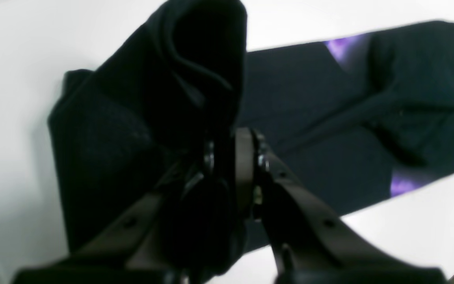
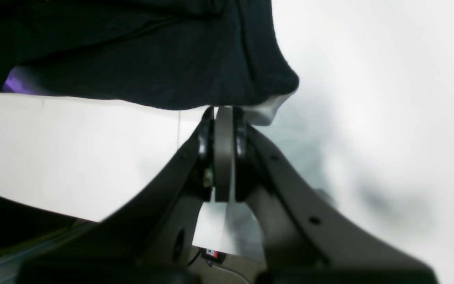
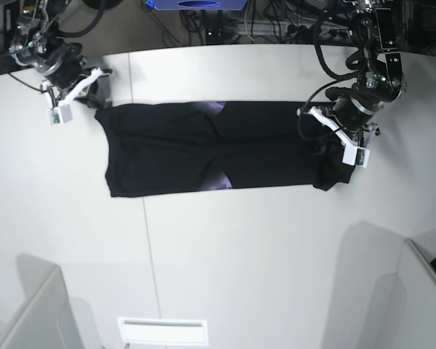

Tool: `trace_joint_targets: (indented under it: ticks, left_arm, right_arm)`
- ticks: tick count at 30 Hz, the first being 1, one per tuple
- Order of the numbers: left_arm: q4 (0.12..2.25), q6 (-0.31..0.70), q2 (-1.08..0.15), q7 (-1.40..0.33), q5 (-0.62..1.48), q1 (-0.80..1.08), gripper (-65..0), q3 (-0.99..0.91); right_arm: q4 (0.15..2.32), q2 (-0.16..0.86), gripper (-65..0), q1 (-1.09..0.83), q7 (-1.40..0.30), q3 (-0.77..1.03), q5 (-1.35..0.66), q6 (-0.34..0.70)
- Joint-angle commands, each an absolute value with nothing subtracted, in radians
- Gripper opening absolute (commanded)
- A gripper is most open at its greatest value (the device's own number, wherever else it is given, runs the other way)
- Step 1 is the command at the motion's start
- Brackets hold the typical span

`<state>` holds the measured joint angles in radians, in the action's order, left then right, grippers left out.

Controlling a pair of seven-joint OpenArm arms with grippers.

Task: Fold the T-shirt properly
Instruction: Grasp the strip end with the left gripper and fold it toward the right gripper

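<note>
The robot's left gripper needs to release the black T-shirt's raised end on the T-shirt's strip (image 3: 229,147) (image 1: 355,124) between the two purple print patches.
The black T-shirt (image 3: 174,153) lies as a long flat strip across the white table (image 3: 240,247), with bits of purple print (image 3: 219,182) showing at a central fold. My left gripper (image 1: 231,136) is shut on a raised fold of the T-shirt (image 1: 195,67) at its right end; in the base view the left gripper (image 3: 325,149) sits over that bunched end. My right gripper (image 2: 224,110) is shut, its tips touching the edge of the T-shirt (image 2: 152,59) at a corner; whether cloth is pinched is unclear. In the base view the right gripper (image 3: 98,94) is at the strip's far left corner.
Cables and equipment (image 3: 276,22) crowd the table's back edge. Grey panels stand at the front left (image 3: 29,313) and front right (image 3: 429,291). A white slotted plate (image 3: 162,331) lies at the front edge.
</note>
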<state>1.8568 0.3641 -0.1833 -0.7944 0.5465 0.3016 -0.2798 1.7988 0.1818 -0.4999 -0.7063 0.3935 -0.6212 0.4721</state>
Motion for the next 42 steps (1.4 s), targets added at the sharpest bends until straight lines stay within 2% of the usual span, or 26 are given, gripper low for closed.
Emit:
trace_joint_targets:
  ticks: [1, 23, 42]
  left_arm:
    - [1.877, 0.363, -0.185, -0.771, 0.561, 0.298, -65.0, -0.263]
    - [1.83, 0.214, -0.163, -0.769, 0.565, 0.162, -65.0, 0.068]
    - [1.819, 0.214, -0.148, -0.774, 0.562, 0.157, -65.0, 0.084]
  right_arm:
    - [1.819, 0.193, -65.0, -0.503, -0.687, 0.4, -0.638, 0.481]
    - [1.819, 0.193, -65.0, -0.498, -0.687, 0.404, -0.638, 0.481]
    - [1.817, 0.193, -65.0, -0.493, -0.687, 0.401, -0.638, 0.481]
